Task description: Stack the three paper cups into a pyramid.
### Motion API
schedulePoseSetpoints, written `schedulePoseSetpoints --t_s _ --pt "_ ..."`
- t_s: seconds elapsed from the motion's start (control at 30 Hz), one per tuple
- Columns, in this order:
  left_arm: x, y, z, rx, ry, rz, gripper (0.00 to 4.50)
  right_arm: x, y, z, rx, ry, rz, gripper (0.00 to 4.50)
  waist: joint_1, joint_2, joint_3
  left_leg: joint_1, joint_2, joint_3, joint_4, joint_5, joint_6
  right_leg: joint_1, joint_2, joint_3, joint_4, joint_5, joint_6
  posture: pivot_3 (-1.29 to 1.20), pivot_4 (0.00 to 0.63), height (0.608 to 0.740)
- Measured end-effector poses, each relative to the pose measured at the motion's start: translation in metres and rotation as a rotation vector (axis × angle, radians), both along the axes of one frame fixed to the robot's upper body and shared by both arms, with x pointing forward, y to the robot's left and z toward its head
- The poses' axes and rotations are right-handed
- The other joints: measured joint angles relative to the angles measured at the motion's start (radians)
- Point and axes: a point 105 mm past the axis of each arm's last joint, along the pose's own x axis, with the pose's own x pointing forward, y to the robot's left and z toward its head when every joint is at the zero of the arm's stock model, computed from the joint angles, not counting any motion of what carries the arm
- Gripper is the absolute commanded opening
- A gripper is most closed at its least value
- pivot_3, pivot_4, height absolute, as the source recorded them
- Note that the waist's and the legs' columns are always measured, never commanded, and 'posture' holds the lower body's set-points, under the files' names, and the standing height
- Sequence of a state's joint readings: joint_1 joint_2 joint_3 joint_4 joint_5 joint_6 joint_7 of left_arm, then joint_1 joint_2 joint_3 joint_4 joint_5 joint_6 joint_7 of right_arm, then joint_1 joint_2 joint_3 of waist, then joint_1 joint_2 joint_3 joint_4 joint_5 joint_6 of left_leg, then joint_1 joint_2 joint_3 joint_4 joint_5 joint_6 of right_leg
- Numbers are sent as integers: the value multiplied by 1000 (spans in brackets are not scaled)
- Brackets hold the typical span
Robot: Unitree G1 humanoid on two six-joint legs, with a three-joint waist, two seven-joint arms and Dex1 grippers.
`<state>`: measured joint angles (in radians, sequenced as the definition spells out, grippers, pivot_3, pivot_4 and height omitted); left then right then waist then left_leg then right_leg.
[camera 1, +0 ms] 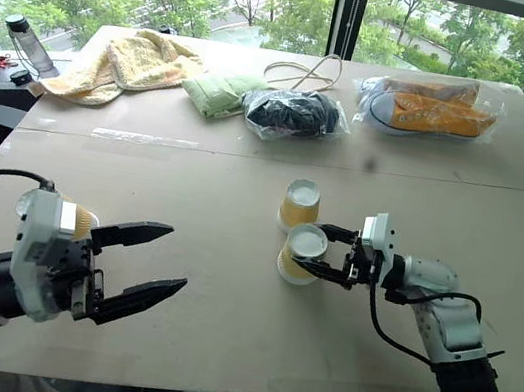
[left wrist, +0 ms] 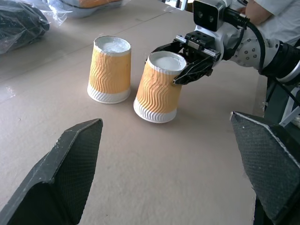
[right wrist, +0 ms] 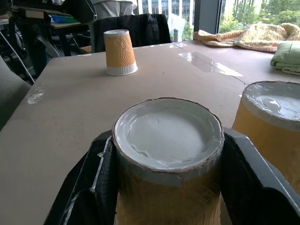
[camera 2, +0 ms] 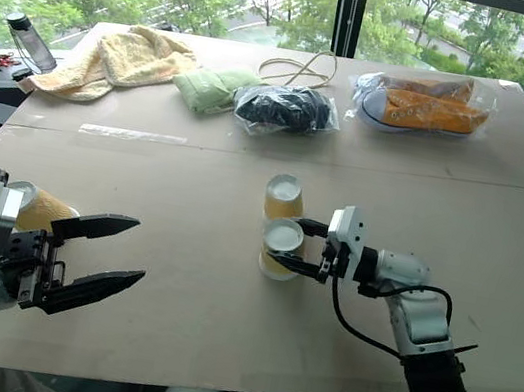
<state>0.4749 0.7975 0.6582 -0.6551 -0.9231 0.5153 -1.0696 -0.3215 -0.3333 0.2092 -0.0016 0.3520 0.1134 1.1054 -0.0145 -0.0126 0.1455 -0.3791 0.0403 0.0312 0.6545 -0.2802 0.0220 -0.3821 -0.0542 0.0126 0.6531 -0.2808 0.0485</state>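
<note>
My right gripper is going to release the tilted cup on the table, snug (camera 1: 291, 243) against the near side of the free cup.
Three yellow ribbed paper cups stand upside down on the brown table (camera 1: 220, 321). One cup (camera 1: 300, 205) stands free at mid table. Right beside it on the near side is a second cup (camera 1: 298, 255), tilted, its wide rim at the table. My right gripper (camera 1: 315, 249) is shut around this cup's upper part, a black finger on each side. The third cup (camera 1: 83, 218) stands at the near left, partly hidden behind my left hand. My left gripper (camera 1: 176, 257) is open and empty, pointing toward the two middle cups from well apart.
Along the far side lie a yellow towel (camera 1: 128, 61), a green cloth (camera 1: 219, 92), a black item in plastic (camera 1: 291, 115), bagged orange shoes (camera 1: 430, 109) and a looped cord (camera 1: 304, 72). A bottle (camera 1: 27, 41) stands off the table's far left.
</note>
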Motion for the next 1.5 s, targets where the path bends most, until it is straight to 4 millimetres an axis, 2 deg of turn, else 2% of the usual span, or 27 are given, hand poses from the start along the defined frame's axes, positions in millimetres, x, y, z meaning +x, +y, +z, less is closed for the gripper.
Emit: schedulePoseSetpoints --t_s 0.17,0.5,0.77,0.83,0.87,0.93,1.1,1.17,1.4,1.5 --pt "0 0 1 3 -1 -8 4500 6 6 5 13 -33 0 2115 0 0 0 0 0 0 0 0 0 0 0 0 0 0 0 0 150 740" --pt "6 -1 5 0 -22 -20 4500 10 3 5 8 -30 -22 2115 0 0 0 0 0 0 0 0 0 0 0 0 1 0 0 0 150 740" --pt "10 -2 4 -12 -22 -28 4500 33 13 3 1 -34 -92 2115 -3 0 0 0 0 1 0 0 0 -3 0 1 3 0 0 0 150 740" --pt "10 -2 4 -12 -24 -28 4500 36 14 4 8 -32 -102 3127 -3 0 0 0 0 1 0 0 0 -3 0 1 3 0 0 0 150 740" --pt "10 -2 4 -11 -24 -28 4500 36 15 4 11 -31 -102 3423 -3 0 0 0 0 1 0 0 0 -3 0 1 3 0 0 0 150 740" --pt "11 -2 4 -9 -25 -28 4500 36 15 3 11 -25 -99 4389 -3 0 0 -1 0 1 0 0 0 -3 0 1 3 0 0 0 150 740" --pt "12 -2 5 -2 -32 -24 4500 33 15 4 23 9 -75 4492 -3 0 0 -1 1 1 0 0 0 -3 0 1 3 0 0 0 150 740" --pt "12 -1 4 2 -33 -20 4500 28 14 10 39 6 -51 4492 -2 0 0 -1 1 1 0 0 0 -3 -1 1 3 0 0 0 150 740" --pt "13 -1 4 -19 -37 -3 4500 14 7 43 91 -12 4 4492 -2 -1 1 -1 1 1 0 0 0 -3 -1 1 4 0 0 0 150 740" --pt "14 0 5 -24 -43 16 4500 21 8 63 129 -53 -23 4492 -4 -1 1 -1 1 1 0 0 0 -3 -1 1 4 0 0 0 150 740"
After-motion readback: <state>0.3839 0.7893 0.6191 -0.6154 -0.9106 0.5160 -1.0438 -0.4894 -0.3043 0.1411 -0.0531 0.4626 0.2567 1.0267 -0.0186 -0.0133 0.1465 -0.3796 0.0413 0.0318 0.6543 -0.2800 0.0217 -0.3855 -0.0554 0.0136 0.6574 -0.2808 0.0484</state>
